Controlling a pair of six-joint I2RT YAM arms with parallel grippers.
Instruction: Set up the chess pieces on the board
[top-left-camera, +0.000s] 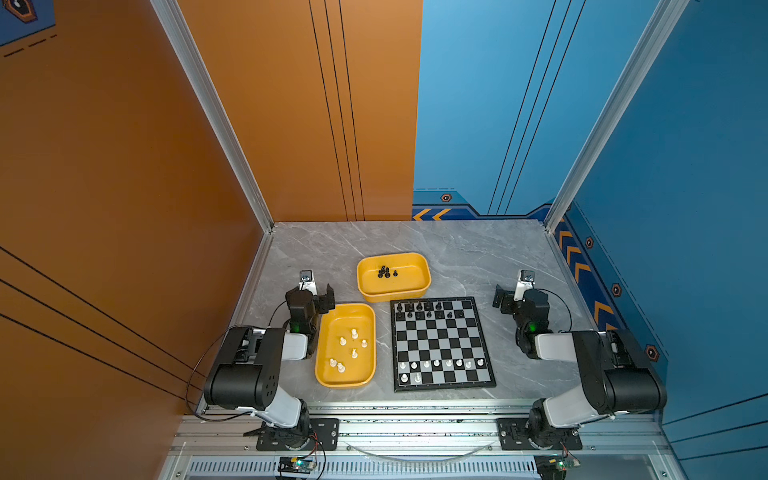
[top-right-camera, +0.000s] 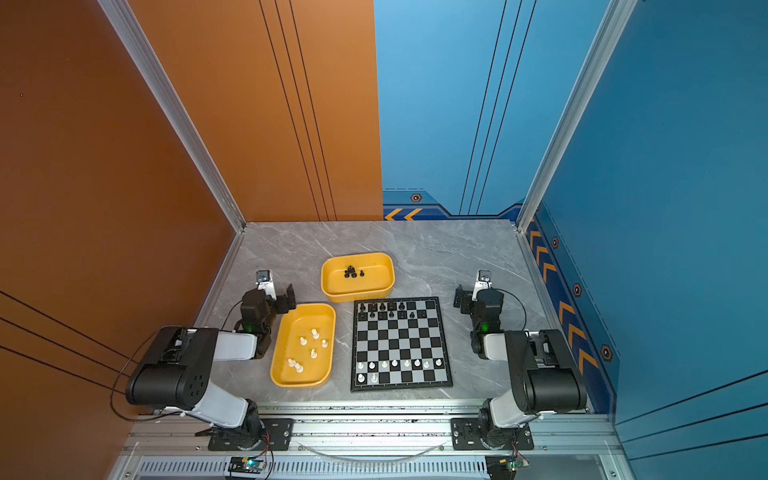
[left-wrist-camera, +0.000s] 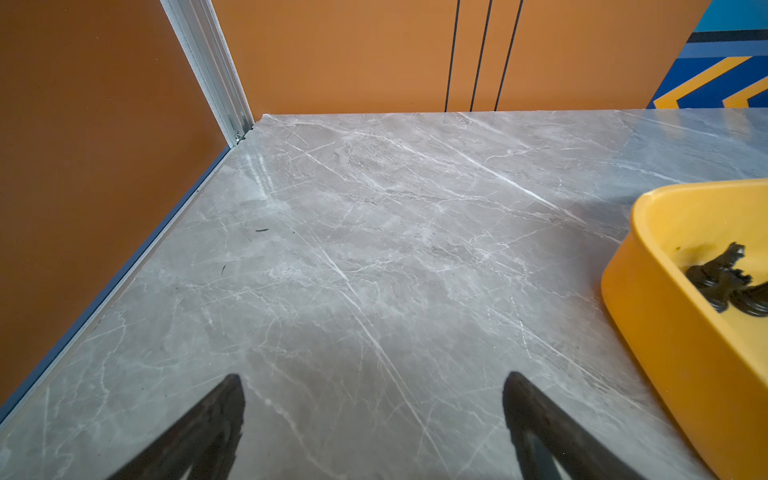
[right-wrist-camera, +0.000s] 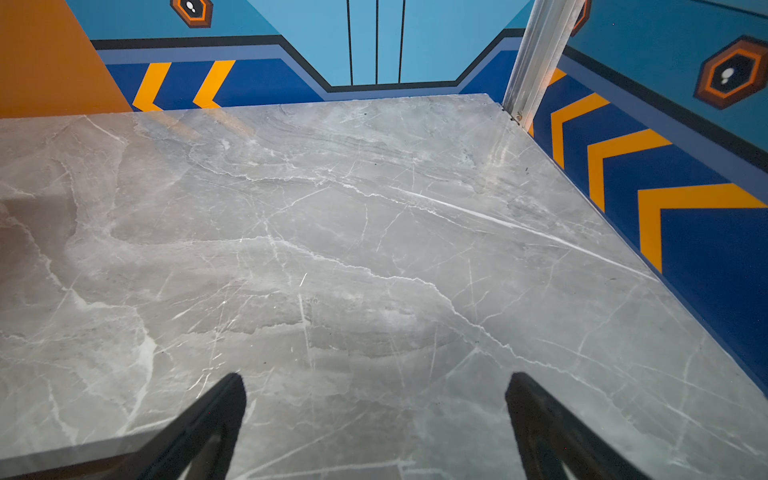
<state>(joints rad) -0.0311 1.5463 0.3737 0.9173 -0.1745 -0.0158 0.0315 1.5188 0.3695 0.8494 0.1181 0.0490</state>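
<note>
The top of the tall black piece (top-left-camera: 387, 269) beside the small pawn in the yellow tray behind the board will be gripped by my left gripper.
The board (top-left-camera: 441, 338) (top-right-camera: 401, 340) lies at the front middle of the table. Several black chess pieces (top-left-camera: 419, 309) stand on its two far rows. Several white chess pieces (top-left-camera: 436, 364) stand on its two near rows. More white pieces (top-left-camera: 353, 333) lie in the yellow tray (top-left-camera: 321, 365) left of the board. More black pieces (top-left-camera: 384, 272) (left-wrist-camera: 723, 278) sit bunched in the yellow tray (top-left-camera: 415, 286) (left-wrist-camera: 665, 332) behind it. My left gripper (top-left-camera: 318, 296) (left-wrist-camera: 374, 377) hangs open and empty beside the trays. My right gripper (top-left-camera: 509, 297) (right-wrist-camera: 374, 376) hangs open and empty, right of the board's far corner.
Orange walls close off the left and back left, blue walls the back right and right. An aluminium rail (top-left-camera: 415, 428) runs along the front edge and carries both arm bases. Bare grey marble table (right-wrist-camera: 374, 249) lies in front of each gripper.
</note>
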